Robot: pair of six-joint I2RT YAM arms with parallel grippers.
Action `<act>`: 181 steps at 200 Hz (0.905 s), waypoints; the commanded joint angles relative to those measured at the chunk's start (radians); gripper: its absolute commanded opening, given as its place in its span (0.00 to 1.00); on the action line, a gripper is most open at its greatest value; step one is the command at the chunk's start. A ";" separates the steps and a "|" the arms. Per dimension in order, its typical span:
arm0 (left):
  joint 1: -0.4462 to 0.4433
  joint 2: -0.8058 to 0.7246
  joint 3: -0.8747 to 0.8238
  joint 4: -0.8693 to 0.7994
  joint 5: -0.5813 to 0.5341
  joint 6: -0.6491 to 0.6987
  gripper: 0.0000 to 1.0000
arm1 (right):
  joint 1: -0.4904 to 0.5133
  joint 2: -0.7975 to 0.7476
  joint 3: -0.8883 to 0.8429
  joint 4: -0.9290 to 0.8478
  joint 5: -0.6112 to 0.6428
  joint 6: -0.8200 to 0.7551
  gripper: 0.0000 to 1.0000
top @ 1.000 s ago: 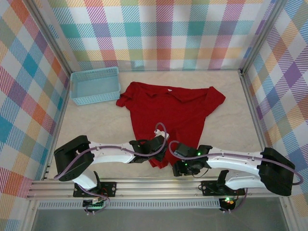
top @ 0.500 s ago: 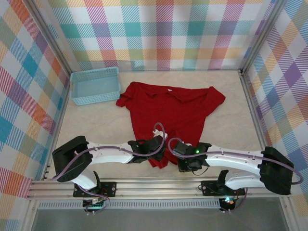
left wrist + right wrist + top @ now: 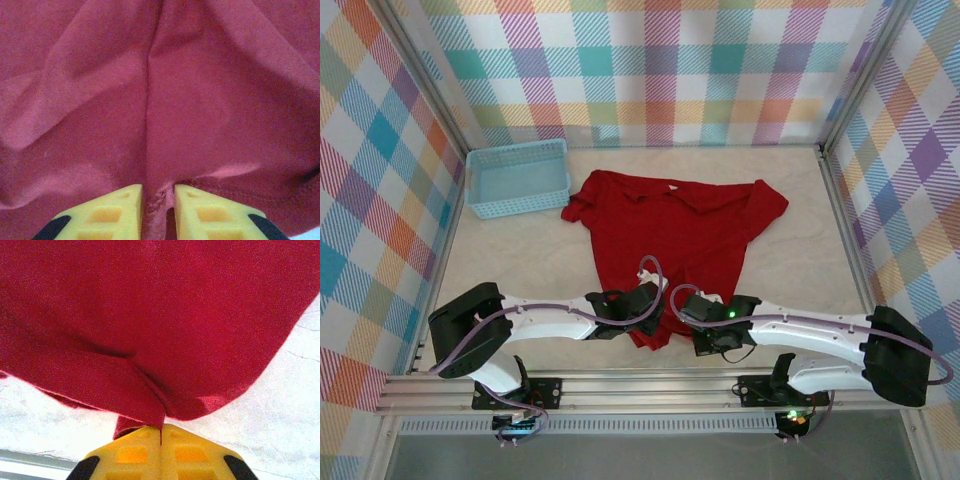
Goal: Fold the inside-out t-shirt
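Note:
The bottom hem of the t-shirt is bunched where my grippers hold it, so my right gripper will spread it first, and then my left gripper will take the hem's stitched edge (image 3: 220, 189).
The red t-shirt (image 3: 672, 225) lies spread on the table, collar and pale neck label at the far side, bottom hem bunched near the arms. My left gripper (image 3: 645, 305) sits on the hem's left part; in the left wrist view its yellow fingers (image 3: 117, 210) pinch a ridge of the t-shirt (image 3: 150, 100) along a seam. My right gripper (image 3: 692, 312) is at the hem's right part. Seen from the right wrist, its yellow fingers (image 3: 135, 452) are pressed together on a fold of the t-shirt (image 3: 150, 315), lifted a little off the table.
A light-blue basket (image 3: 517, 178) stands at the far left of the table (image 3: 520, 260), touching the shirt's left sleeve. Plaid walls enclose the table on three sides. A metal rail (image 3: 620, 385) runs along the near edge.
The right gripper has shifted slightly right and toward the far side at the hem and closed on the cloth. The left gripper has barely moved.

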 commanded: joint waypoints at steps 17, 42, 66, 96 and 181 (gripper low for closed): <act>0.008 -0.098 -0.035 -0.022 0.028 0.055 0.41 | -0.013 -0.092 0.043 -0.124 0.103 0.011 0.00; 0.007 -0.167 -0.050 0.004 0.107 0.097 0.55 | -0.021 -0.194 0.067 -0.164 0.147 -0.025 0.00; -0.018 -0.179 -0.017 -0.001 0.161 0.143 0.68 | -0.035 -0.268 0.096 -0.209 0.183 -0.044 0.00; -0.071 -0.107 0.062 -0.029 0.131 0.221 0.70 | -0.062 -0.300 0.122 -0.237 0.197 -0.072 0.00; -0.082 0.074 0.186 -0.088 0.087 0.257 0.74 | -0.070 -0.307 0.125 -0.233 0.209 -0.068 0.00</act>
